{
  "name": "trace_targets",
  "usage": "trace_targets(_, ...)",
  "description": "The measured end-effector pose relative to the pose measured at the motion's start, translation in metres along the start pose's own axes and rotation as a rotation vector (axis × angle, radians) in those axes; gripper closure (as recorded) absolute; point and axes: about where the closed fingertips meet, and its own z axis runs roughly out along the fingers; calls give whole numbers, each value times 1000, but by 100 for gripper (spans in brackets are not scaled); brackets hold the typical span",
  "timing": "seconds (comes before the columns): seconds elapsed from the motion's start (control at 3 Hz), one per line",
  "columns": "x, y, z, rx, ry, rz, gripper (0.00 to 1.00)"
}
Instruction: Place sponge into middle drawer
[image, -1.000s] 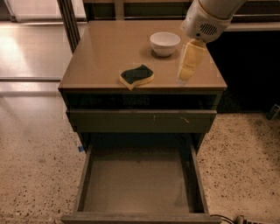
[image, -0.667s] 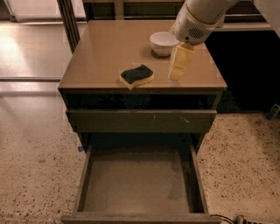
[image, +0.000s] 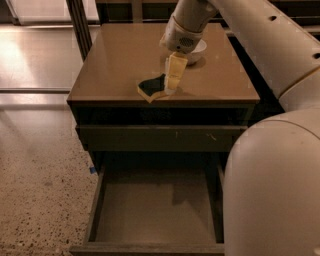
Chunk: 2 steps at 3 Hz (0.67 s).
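Observation:
Next, I move my gripper over to the middle of the sponge (image: 156, 86), which is near the front edge of the cabinet top, and close it there.
The sponge (image: 151, 87), yellow with a dark green top, lies on the cabinet top (image: 120, 65) near its front edge. My gripper (image: 170, 88) reaches down from the upper right and its tip is at the sponge's right end, touching or just above it. The middle drawer (image: 150, 205) is pulled out wide below, with dark olive walls and a bare grey-brown floor. My arm hides the drawer's right side.
A white bowl (image: 201, 48) stands on the cabinet top behind the gripper, partly hidden by it. A shut drawer with a plain olive front (image: 150, 138) sits above the open one. My large arm segments (image: 275, 190) fill the right side. Speckled floor lies to the left.
The gripper has moved left and forward from beside the bowl down to the sponge's right end. The view has not changed, but my arm now covers the right side.

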Motion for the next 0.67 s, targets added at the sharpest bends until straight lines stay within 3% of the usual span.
trace_targets(0.33,-26,-9,34,-41,13,-70,0)
trace_targets(0.67,-22,-9,41,-51,12,-59,0)
